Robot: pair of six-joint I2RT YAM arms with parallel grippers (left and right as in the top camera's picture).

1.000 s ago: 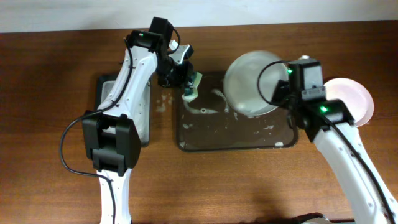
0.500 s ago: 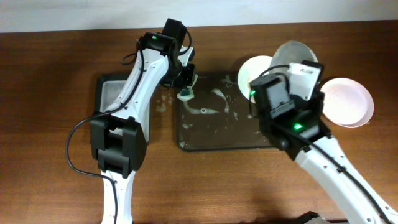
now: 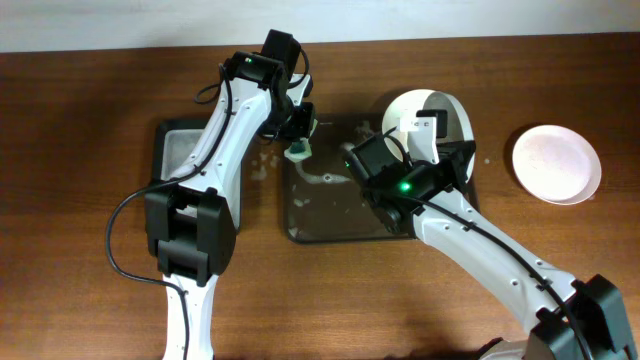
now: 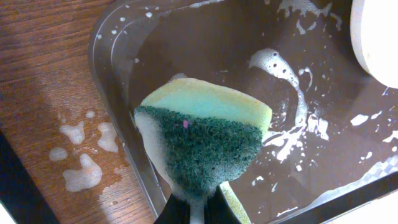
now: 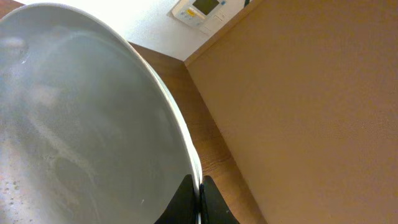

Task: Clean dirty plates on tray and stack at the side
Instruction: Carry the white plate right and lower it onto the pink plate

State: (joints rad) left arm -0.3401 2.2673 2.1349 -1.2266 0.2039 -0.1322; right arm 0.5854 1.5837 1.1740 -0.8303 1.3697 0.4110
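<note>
I will release the wet white plate, now tilted over the dark tray's corner, from my right gripper so that it rests on top of the pink plate [image 3: 558,165], out on the wooden table.
My left gripper [image 3: 298,148] [image 4: 193,211] is shut on a yellow-and-green sponge [image 4: 202,134] and holds it over the far-left corner of the large dark tray [image 3: 330,228]. My right gripper [image 5: 200,186] is shut on the rim of a white plate [image 5: 74,130] with a soap film, held tilted. From overhead that plate [image 3: 430,105] shows over the tray's far right corner, partly behind my right wrist [image 3: 425,128]. A pink plate [image 3: 556,163] lies on the table to the right. A white plate edge [image 4: 379,31] shows in the left wrist view. A third plate, a white one, lies in the large tray, partly hidden by the held plate.
The tray floor [image 4: 280,74] is wet with soap foam streaks. Foam drops [image 4: 81,171] lie on the wooden table beside the tray. A smaller narrow tray, whitish inside with a dark rim [image 3: 175,150], stands left of the large one, under my left arm.
My right arm has swung left with the plate, from the tray's right edge to over the tray. My left gripper with the sponge shifted slightly early on and then held still.
</note>
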